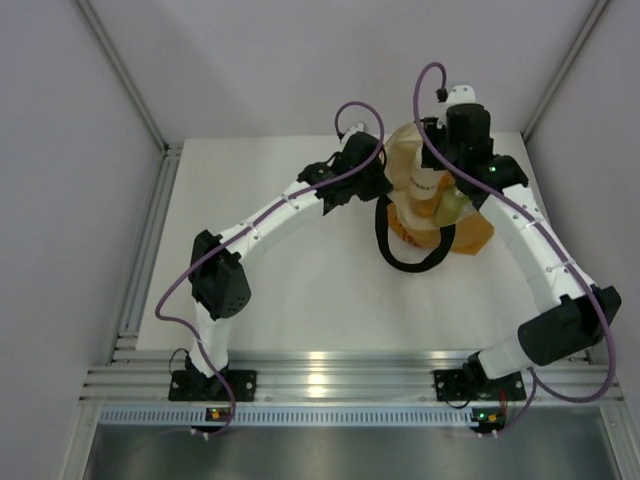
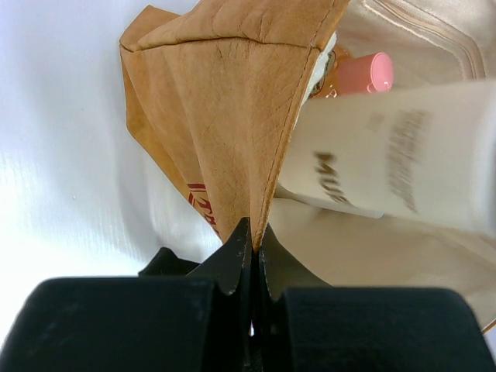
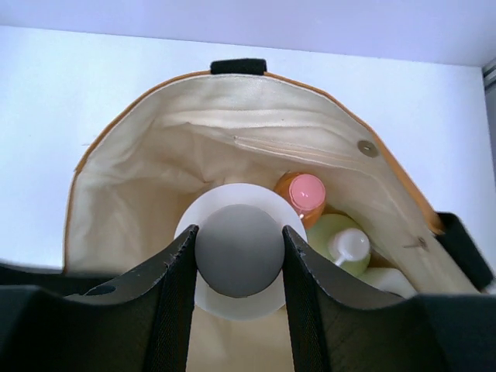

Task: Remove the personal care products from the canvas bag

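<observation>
Next, I let go of the whitish bottle with my right gripper on the bare white table (image 1: 341, 316) near the close aluminium rails.
The tan canvas bag (image 1: 425, 215) stands at the far right of the table with its mouth open, cream lining (image 3: 147, 178) showing. My left gripper (image 2: 253, 232) is shut on the bag's rim fold (image 2: 232, 116). My right gripper (image 3: 239, 232) is shut on the whitish cap (image 3: 239, 252) of a whitish bottle (image 2: 387, 155) and holds it within the bag's mouth. Deeper inside stand the orange bottle with the pink cap (image 3: 306, 190) and the pale yellow-green bottle with the white cap (image 3: 345, 244). A cream shape (image 3: 384, 280) beside them may be the jar.
The bag's black loop handle (image 1: 402, 255) lies on the white table in front of it; another handle end (image 3: 239, 67) sits at the far rim. Grey walls close in the table at the back and sides. Aluminium rails (image 1: 320, 380) run along the near edge.
</observation>
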{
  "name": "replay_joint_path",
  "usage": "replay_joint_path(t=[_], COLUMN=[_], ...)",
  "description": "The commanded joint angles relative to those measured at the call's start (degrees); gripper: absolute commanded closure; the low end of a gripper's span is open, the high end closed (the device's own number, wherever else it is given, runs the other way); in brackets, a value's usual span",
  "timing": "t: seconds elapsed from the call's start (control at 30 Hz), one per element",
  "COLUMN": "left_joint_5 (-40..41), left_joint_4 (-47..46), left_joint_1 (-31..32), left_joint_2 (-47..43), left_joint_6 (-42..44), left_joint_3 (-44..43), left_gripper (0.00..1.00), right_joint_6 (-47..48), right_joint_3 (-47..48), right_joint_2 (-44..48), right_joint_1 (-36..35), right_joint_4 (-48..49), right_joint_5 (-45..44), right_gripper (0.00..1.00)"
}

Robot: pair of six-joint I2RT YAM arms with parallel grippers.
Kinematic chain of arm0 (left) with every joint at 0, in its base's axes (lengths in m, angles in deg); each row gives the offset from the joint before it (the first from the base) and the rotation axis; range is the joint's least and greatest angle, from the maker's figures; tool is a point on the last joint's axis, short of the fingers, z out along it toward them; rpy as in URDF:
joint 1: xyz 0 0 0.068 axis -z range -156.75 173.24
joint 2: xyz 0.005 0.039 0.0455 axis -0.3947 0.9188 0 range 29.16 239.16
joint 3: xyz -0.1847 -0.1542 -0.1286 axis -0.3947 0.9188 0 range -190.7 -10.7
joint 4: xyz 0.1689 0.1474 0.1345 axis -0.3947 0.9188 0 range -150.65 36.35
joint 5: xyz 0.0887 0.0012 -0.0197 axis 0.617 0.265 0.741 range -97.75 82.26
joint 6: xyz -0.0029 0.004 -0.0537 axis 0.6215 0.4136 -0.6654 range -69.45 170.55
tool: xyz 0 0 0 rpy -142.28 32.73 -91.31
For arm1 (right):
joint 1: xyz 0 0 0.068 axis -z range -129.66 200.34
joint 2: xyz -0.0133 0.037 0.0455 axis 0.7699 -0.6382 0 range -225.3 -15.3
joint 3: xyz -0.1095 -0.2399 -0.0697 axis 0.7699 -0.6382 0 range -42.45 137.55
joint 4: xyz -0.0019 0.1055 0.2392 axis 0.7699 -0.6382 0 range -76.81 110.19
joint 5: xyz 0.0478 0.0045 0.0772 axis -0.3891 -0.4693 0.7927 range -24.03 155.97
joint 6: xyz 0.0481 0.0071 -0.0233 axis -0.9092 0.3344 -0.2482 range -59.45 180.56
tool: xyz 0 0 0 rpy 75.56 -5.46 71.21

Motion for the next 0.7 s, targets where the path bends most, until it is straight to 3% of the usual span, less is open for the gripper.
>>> replay_joint_path(t=[0.0, 0.2, 0.4, 0.67], left_joint_5=[-1.11, -2.26, -2.87, -4.71], left_joint_4=[-0.17, -0.26, -0.18, -0.17], left_joint_1=[-0.56, -0.56, -0.56, -0.74], left_joint_2=[-1.38, -0.77, -0.24, -0.33], left_joint_6=[2.62, 3.5, 4.29, 7.36], left_joint_3=[-0.89, -1.24, -2.74, -2.83], left_gripper=[1.0, 1.0, 1.0, 1.0], right_joint_6=[2.9, 4.31, 4.84, 5.9], right_joint_3=[8.4, 13.67, 17.1, 8.69], right_joint_2=[8.8, 14.17, 18.91, 25.5], right_joint_1=[-1.63, -2.69, -2.95, -4.0], right_joint_4=[-0.5, -6.65, -11.4, -12.19], right_joint_5=[1.29, 7.7, 20.69, 34.15], right_gripper=[1.0, 1.0, 1.0, 1.0])
